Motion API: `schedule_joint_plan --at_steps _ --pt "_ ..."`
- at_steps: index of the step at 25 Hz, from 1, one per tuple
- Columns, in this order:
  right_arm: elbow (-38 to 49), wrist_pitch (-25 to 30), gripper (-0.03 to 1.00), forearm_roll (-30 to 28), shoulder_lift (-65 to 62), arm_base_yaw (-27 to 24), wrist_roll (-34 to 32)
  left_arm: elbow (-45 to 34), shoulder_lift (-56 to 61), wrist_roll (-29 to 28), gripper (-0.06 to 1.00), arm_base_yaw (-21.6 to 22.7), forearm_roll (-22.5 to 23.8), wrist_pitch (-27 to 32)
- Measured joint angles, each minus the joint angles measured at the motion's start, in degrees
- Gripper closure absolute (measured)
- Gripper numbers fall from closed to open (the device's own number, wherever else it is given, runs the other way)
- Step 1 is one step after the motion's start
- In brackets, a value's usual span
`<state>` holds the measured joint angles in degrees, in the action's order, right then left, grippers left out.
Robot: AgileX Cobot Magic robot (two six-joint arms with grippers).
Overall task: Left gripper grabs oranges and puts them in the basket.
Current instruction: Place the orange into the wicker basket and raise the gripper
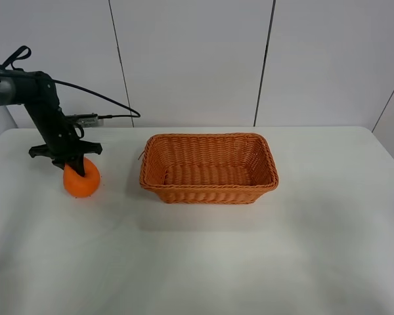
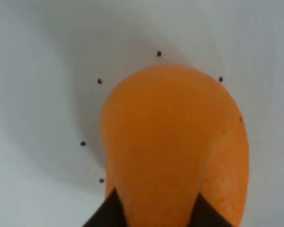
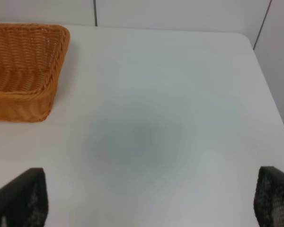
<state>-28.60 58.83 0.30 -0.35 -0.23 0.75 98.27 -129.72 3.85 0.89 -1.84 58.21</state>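
Next, the left gripper releases the orange in the wicker basket [image 1: 186,171], near the basket's front side, short of the middle of the basket.
The orange [image 1: 82,180] rests on the white table at the far left, left of the basket [image 1: 209,189]. My left gripper [image 1: 74,163] comes down onto it from above, behind its top. In the left wrist view the orange [image 2: 175,142] fills the lower middle, with white table around it, and my two black fingertips [image 2: 109,213] press against its near sides, much closer together than an open jaw. The wicker basket has nothing in it. My right gripper [image 3: 146,208] is open over bare table, and only its two fingers [image 3: 19,198] show. The basket's corner [image 3: 19,71] lies beyond it.
The left arm's black cable [image 1: 105,98] loops over the table's back edge by the wall. A few small dark specks [image 2: 99,81] dot the table around the orange. The table's right edge [image 3: 270,90] is close to the right gripper.
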Motion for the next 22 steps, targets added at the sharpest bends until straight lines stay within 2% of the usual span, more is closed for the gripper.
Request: schedule_joint_plan --at_steps 8,15,19,22 --pt "0.0 0.0 0.27 0.0 0.0 0.0 0.0 5.9 8.1 -1.19 0.73 0.12 0.72 6.19" --pt "0.0 0.0 0.27 0.0 0.0 0.0 0.0 8.21 14.03 -1.95 0.73 -0.34 -0.02 9.29" --pt "0.0 0.0 0.27 0.0 0.0 0.0 0.0 11.02 14.45 -1.95 0.73 -3.72 -0.08 9.88" --pt "0.0 0.0 0.27 0.0 0.0 0.0 0.0 13.22 14.45 -1.95 0.73 -8.35 -0.27 9.9"
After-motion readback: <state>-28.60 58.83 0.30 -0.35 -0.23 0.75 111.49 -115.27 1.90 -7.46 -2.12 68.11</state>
